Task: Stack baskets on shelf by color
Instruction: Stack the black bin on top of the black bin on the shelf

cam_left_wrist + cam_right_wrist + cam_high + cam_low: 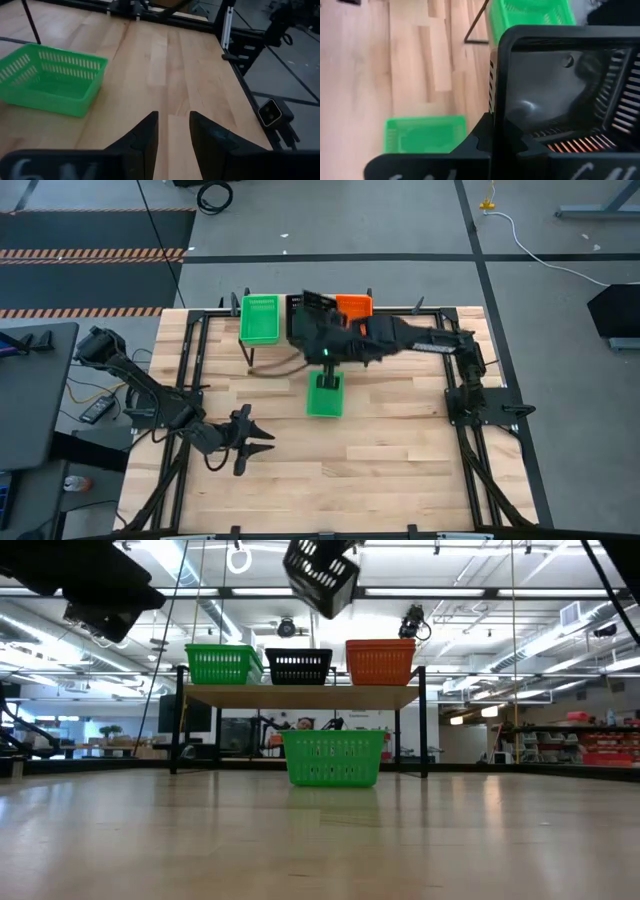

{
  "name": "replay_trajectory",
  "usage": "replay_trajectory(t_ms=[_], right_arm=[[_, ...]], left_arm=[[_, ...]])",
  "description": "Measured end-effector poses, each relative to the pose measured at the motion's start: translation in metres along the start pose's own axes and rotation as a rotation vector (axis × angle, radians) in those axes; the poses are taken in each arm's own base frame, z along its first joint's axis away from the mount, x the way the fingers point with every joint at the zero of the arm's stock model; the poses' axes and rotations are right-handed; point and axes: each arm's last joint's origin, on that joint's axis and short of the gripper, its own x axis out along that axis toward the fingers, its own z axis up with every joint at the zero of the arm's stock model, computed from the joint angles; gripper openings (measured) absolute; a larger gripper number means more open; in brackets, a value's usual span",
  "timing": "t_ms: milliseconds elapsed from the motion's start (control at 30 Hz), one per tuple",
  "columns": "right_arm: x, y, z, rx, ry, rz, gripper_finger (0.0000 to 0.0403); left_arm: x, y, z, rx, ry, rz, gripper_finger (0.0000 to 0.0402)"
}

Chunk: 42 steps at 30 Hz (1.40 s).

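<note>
The shelf's black basket (307,318) sits between the green and orange ones. Next, I set the black basket down inside it with my right gripper. The held basket hangs tilted above the shelf's middle.
On the shelf (300,695) stand a green basket (222,664), a black basket (298,666) and an orange basket (380,661), side by side. Another green basket (324,395) rests on its bottom on the tabletop in front of the shelf. My right gripper (507,142) is shut on a second black basket (322,575), which hangs tilted in the air above the shelf's middle. My left gripper (266,442) hovers open over the table's near left part, pointing toward the right edge. My right gripper holds the black basket by one wall at its rim (496,120), with one finger outside (482,135) and one inside the hollow (535,147). The basket is lifted clear, tilted, high above the shelf's black basket (300,308).
The shelf's thin black legs (423,730) stand at the table's far edge. A black metal frame (470,395) carries the arms along both sides. Bare wood lies between the green basket on the table (50,80) and my left gripper (172,132).
</note>
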Motion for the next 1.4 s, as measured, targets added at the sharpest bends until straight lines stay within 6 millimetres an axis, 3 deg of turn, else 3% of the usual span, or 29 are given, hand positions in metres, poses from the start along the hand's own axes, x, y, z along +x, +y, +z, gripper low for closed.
replay_trajectory(t_ms=[300, 500, 900, 1067, 1400], right_arm=[[0.036, -0.059, 0.001, -0.038, -0.023, 0.05, 0.0006], [0.061, -0.083, -0.005, -0.01, -0.001, 0.089, 0.0006], [0.111, -0.083, -0.011, -0.065, 0.1, 0.095, 0.0007], [0.111, -0.084, -0.013, -0.069, 0.138, 0.015, 0.0013], [0.108, -0.078, -0.013, -0.073, 0.139, 0.045, 0.0023]], left_arm=[[-0.003, -0.003, -0.006, -0.041, 0.051, -0.018, 0.0117], [-0.004, -0.003, -0.01, -0.078, 0.079, -0.015, 0.0117], [-0.005, -0.001, -0.014, -0.121, 0.115, 0.009, 0.0117], [-0.005, -0.001, -0.014, -0.12, 0.115, 0.014, 0.0117], [-0.005, 0.0, -0.014, -0.123, 0.111, 0.024, 0.0117]])
